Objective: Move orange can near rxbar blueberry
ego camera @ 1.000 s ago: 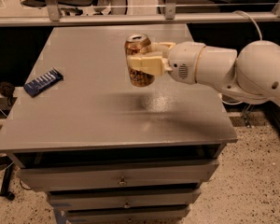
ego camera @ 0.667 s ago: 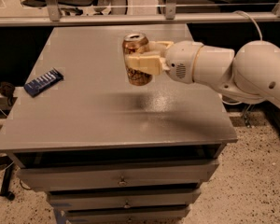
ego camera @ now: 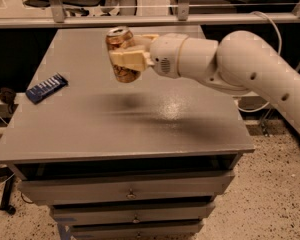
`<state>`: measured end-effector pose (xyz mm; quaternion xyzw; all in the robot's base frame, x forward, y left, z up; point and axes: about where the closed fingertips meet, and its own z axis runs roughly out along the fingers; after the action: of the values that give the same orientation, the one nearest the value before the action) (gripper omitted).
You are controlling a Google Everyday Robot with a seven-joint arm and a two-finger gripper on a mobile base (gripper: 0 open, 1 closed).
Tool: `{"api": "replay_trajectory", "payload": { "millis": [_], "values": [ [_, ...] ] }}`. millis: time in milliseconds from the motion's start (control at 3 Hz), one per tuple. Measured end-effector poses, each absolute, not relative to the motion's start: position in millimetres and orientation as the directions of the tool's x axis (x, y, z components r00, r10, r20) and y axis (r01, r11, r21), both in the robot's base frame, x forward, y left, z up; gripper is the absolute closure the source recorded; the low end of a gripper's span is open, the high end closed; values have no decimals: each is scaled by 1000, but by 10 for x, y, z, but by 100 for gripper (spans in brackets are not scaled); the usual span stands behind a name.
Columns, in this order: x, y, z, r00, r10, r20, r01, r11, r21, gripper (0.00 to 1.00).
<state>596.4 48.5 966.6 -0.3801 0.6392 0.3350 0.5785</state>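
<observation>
My gripper needs to let go of the orange can on the grey table (ego camera: 77, 93), next to the inner end of the rxbar blueberry.
The orange can (ego camera: 122, 54) is a shiny orange-gold drink can with a silver top. It hangs upright in the air above the middle of the grey table (ego camera: 120, 119), casting a shadow below. My gripper (ego camera: 131, 56) reaches in from the right on a white arm and is shut on the can, one cream finger (ego camera: 130, 60) across its front. The rxbar blueberry (ego camera: 47, 88) is a flat dark-blue bar with white stripes. It lies at the table's left edge, well to the left of and lower than the can.
The table is a grey cabinet with drawers (ego camera: 127, 191) at its front. A glass barrier with a metal rail (ego camera: 140, 20) runs behind the table. The white arm (ego camera: 240, 69) spans the right side above the tabletop. Speckled floor lies to the right.
My gripper has carried the can to the left, towards the blue bar, still held above the table. The bar has not moved.
</observation>
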Motion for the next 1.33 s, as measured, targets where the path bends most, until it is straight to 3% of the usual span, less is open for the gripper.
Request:
{"api": "replay_trajectory", "payload": {
  "millis": [1333],
  "values": [
    [6329,1797,9316,0,-53,-999,-931,365,-19,100]
  ]
}}
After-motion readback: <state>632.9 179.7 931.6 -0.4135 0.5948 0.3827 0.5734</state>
